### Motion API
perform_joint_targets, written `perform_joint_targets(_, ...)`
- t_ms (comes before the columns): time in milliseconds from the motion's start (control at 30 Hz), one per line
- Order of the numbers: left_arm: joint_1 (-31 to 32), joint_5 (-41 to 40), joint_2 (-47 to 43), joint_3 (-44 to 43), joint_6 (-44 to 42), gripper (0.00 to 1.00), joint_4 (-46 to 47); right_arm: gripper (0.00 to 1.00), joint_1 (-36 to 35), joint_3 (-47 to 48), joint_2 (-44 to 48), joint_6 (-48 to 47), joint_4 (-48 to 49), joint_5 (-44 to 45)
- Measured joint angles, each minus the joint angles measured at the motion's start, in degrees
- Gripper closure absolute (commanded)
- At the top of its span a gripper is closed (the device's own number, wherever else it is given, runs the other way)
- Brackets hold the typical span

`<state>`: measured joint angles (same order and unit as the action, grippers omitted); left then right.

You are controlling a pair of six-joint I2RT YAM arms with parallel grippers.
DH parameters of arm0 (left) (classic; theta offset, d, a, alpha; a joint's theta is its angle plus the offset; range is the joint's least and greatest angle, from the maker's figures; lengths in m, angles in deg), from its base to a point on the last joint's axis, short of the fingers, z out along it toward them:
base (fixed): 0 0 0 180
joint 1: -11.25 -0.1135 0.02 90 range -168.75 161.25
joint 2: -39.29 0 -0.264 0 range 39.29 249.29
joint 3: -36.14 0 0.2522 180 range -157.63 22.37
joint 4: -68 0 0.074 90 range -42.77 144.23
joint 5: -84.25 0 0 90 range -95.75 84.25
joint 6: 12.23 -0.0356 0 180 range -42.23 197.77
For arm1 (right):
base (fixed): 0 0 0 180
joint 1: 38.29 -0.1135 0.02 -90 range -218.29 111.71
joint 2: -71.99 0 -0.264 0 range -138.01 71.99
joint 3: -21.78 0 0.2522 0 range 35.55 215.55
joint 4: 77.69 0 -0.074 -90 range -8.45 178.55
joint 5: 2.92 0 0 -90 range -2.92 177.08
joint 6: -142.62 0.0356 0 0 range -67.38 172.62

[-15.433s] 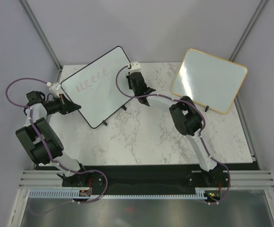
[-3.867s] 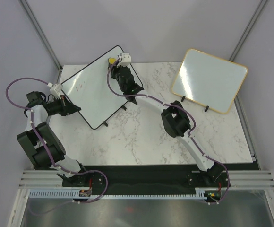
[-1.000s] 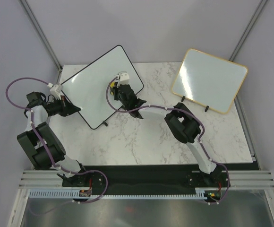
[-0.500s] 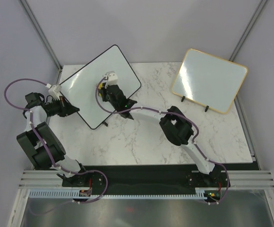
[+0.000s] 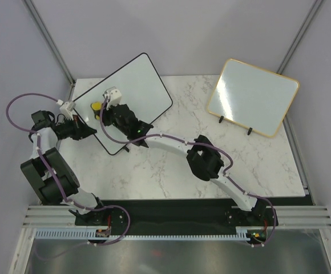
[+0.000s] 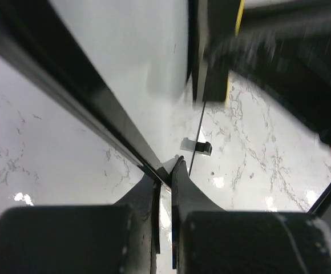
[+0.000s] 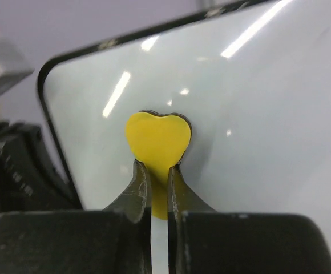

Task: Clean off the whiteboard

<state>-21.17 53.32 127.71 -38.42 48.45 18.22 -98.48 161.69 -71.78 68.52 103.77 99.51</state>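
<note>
The robot's right gripper needs to release the yellow eraser on the marble table [image 5: 189, 133] between the whiteboard and the gold-framed board.
The whiteboard [image 5: 137, 85], white with a thin black frame, stands tilted at the table's back left; no red marks show on it. My right gripper [image 5: 100, 108] is shut on a yellow bone-shaped eraser [image 5: 97, 106] pressed on the board near its left edge. In the right wrist view the eraser [image 7: 157, 142] sits between the fingertips [image 7: 136, 182] against the board [image 7: 257, 97]. My left gripper [image 5: 93, 131] is shut on the board's black frame [image 6: 80, 105] at its lower left edge, its own tips meeting there in the left wrist view [image 6: 164, 174].
A second white board with a gold frame [image 5: 252, 97] stands at the back right. The marble table top [image 5: 211, 120] lies between the boards. A black foot [image 6: 200, 147] of the whiteboard shows in the left wrist view.
My right gripper with the eraser has swept left across the whiteboard from its right side to near the left edge. The red scribbles seen earlier are gone. The left gripper has held still.
</note>
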Motion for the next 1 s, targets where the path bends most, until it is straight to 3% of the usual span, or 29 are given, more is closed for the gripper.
perform_joint_targets(467, 0.3, 0.0, -0.4, 0.0, -0.3, 0.98, 0.1, 1.00, 17.0, 12.5, -8.1, 2.9, 11.9, 6.7)
perform_joint_targets(1000, 0.5, 0.0, -1.1, 0.0, -0.7, 0.98, 0.0, 1.00, 2.8, 16.6, -10.9, -3.8, 17.7, 1.0)
